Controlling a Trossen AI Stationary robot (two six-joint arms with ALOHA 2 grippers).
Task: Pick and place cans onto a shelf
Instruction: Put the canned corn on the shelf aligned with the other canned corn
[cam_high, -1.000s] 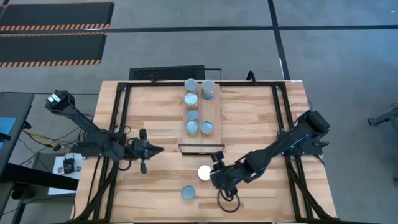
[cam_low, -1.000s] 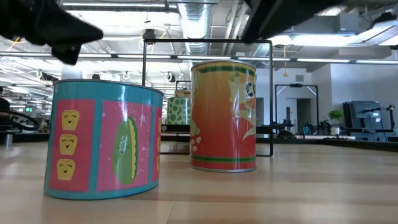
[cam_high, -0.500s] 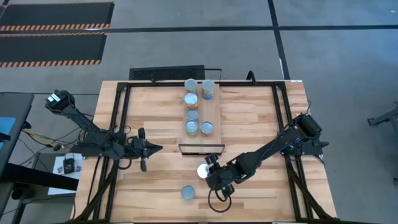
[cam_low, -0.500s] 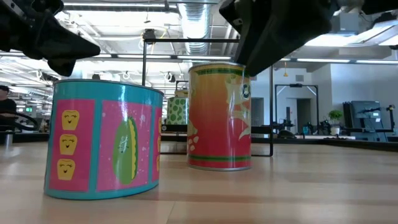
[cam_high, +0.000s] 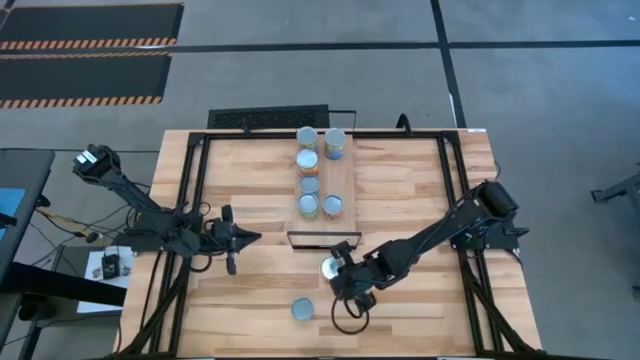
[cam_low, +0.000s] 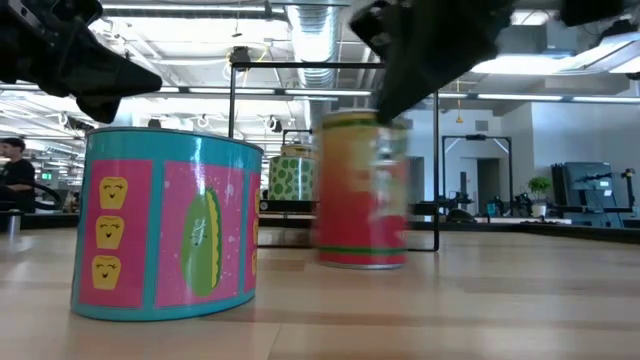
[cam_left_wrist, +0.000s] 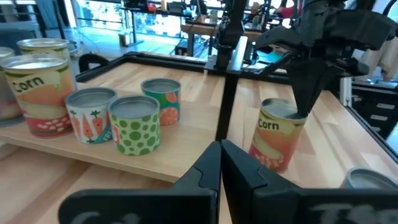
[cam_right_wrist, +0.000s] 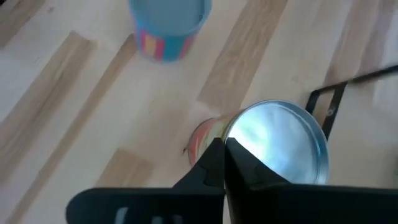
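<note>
The robot's right gripper should release the corn can on the shelf (cam_high: 331, 168), just in front of the tall blue-labelled can. The corn can is now held in that gripper, still before the shelf.
A corn can (cam_high: 328, 268) with an orange label stands on the table just before the shelf's near end. My right gripper (cam_right_wrist: 224, 147) comes down on its top, shut at the rim. A short teal and pink can (cam_high: 301, 309) stands nearer the front edge. Several cans (cam_high: 309, 184) stand on the pale wooden shelf (cam_high: 346, 178) at the middle back. My left gripper (cam_high: 258, 238) hovers shut to the left of the shelf's near end, holding nothing. My right gripper has its fingertips together on the corn can's top rim (cam_right_wrist: 231, 138), at the edge of the silvery lid. One finger lies over the lid, the other outside over the label. The fingers slant down from above (cam_left_wrist: 300, 106). The can's bottom is on the table.
A black metal frame (cam_high: 195, 200) runs along the table's left, right and far sides. The shelf's black end bracket (cam_high: 324, 234) stands just beyond the corn can. Bare wood lies to the right of the two loose cans.
My right gripper has moved toward the table's left edge and down onto the corn can, and its fingers have shut at the can's top. The can has shifted a little toward the shelf and shows blurred in the low view.
</note>
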